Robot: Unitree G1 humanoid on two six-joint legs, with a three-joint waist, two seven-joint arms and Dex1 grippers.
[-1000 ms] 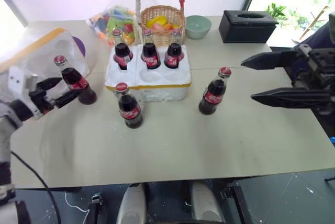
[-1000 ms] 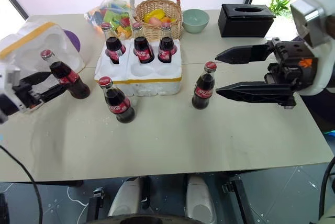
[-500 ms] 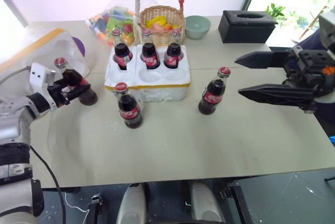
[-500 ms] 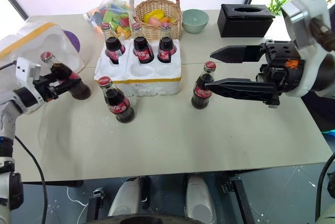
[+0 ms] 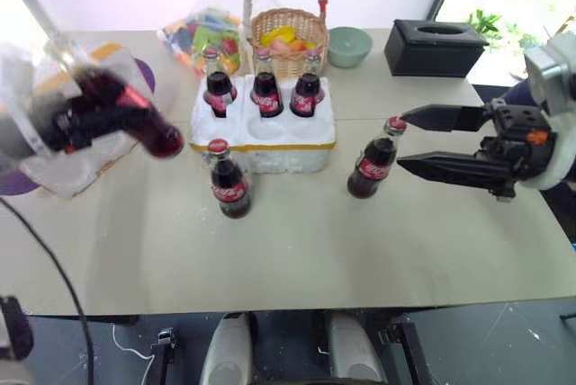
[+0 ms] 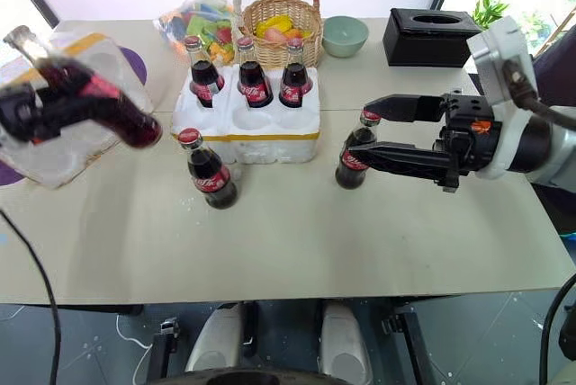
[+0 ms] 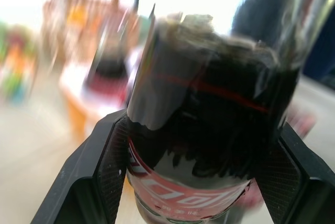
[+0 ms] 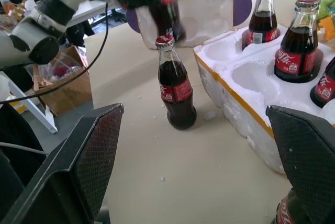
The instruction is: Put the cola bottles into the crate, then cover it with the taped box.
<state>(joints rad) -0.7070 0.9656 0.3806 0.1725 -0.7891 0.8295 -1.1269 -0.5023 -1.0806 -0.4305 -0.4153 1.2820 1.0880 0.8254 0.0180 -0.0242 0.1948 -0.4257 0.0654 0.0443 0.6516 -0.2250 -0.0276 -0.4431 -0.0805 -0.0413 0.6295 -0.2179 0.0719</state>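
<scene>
The robot's left gripper needs to release the cola bottle in the crate's empty front hollow (image 5: 215,131) nearest the taped box.
My left gripper (image 5: 76,120) is shut on a cola bottle (image 5: 135,120), which hangs tilted above the table's left side; the left wrist view has this bottle (image 7: 204,145) clamped between both pads. Behind it lies the taped box (image 6: 54,147). The white crate (image 5: 288,158) holds three bottles (image 5: 262,93) in its back wells, and its front wells are empty. One bottle (image 5: 229,185) stands in front of the crate, another (image 5: 369,165) to its right. My right gripper (image 5: 402,140) is open, its fingertips right at that bottle.
A wicker basket (image 5: 283,30), a bag of colourful toys (image 5: 202,34), a green bowl (image 5: 349,45) and a black tissue box (image 5: 441,46) line the table's far edge. A purple disc (image 5: 144,75) lies beside the taped box.
My left gripper shut on the left bottle and lifted it off the table, up and slightly to the left, tilting it. The right gripper moved left up to the standing bottle.
</scene>
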